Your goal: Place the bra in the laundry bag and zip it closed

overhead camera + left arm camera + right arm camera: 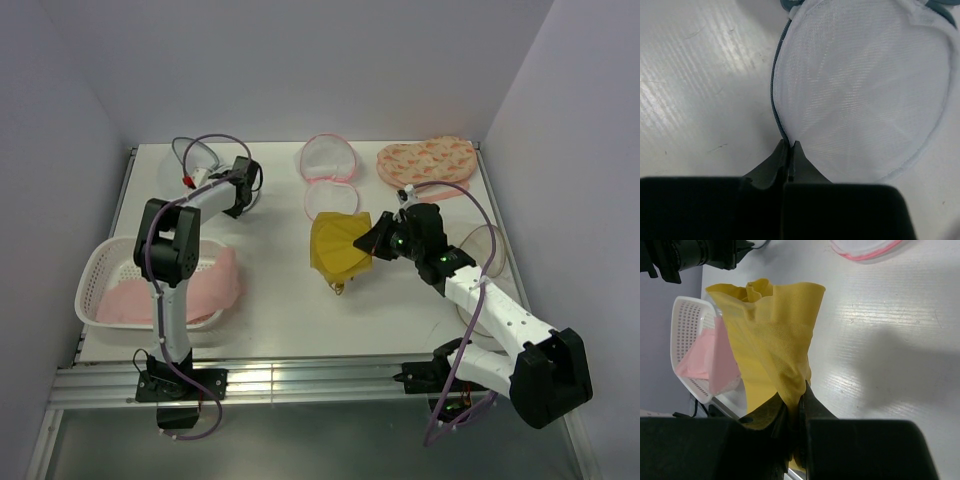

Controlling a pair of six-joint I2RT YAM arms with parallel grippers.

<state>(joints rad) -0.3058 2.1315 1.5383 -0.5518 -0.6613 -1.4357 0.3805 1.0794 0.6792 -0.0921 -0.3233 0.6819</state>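
The bra will go down inside the laundry bag (335,236) (865,296), just in front of the pink-rimmed clamshell bag, where my right gripper needs to put it.
The laundry bag (197,153) lies at the back left, white mesh (860,90) with a grey zip rim (774,85). My left gripper (216,176) is shut on that rim, its tips (790,146) pinching the zip edge at the bag's near side. The bra (338,248) is a yellow mesh garment at the table's middle. My right gripper (368,243) is shut on the bra's right edge and holds it bunched and hanging; in the right wrist view the yellow fabric (775,340) runs out from between the fingers (812,402).
A pink-rimmed mesh clamshell bag (328,175) lies open at the back middle. A peach patterned padded piece (425,160) lies at the back right. A white basket (100,265) with pink fabric (215,280) stands at the left. A clear round thing (490,255) sits under my right arm.
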